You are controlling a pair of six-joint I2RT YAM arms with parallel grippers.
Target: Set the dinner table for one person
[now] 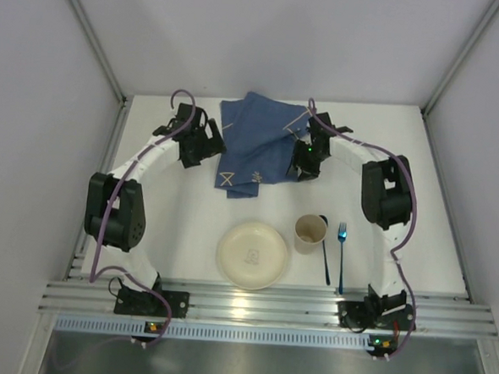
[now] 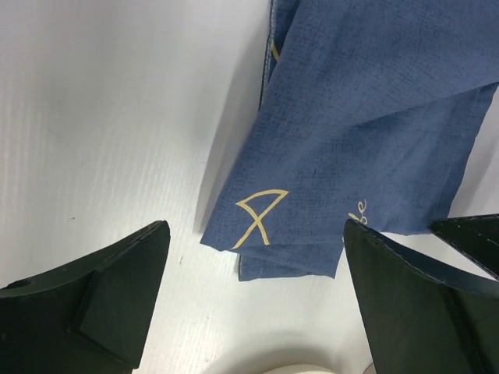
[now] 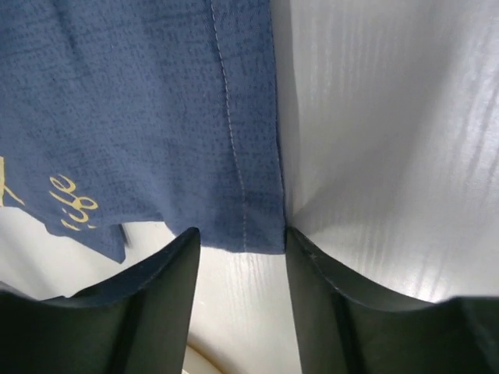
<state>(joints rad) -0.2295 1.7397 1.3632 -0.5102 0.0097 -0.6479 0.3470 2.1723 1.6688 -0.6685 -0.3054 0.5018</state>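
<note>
My left gripper is to move next to the dark blue cloth and grab it by the side edge (image 1: 225, 128) (image 2: 271, 59) with the small yellow mark, close to the cloth's far corner.
The dinner table (image 1: 418, 206) is a white top with a slotted aluminium rail along its near edge. A dark blue cloth (image 1: 252, 140) with yellow drawings lies rumpled at the back centre. My left gripper (image 1: 202, 150) sits at the cloth's left edge. In the left wrist view it (image 2: 256, 230) is wide open over the cloth's (image 2: 359, 117) near corner, holding nothing. My right gripper (image 1: 303, 165) is at the cloth's right side. In the right wrist view its jaws (image 3: 242, 234) stand partly apart, with the cloth's hemmed edge (image 3: 140, 101) spanning the gap at the tips.
A cream plate (image 1: 252, 255) lies near the front centre. To its right stand a beige cup (image 1: 309, 233), a dark spoon (image 1: 324, 251) and a blue-handled fork (image 1: 342, 252). Grey walls enclose the table on three sides.
</note>
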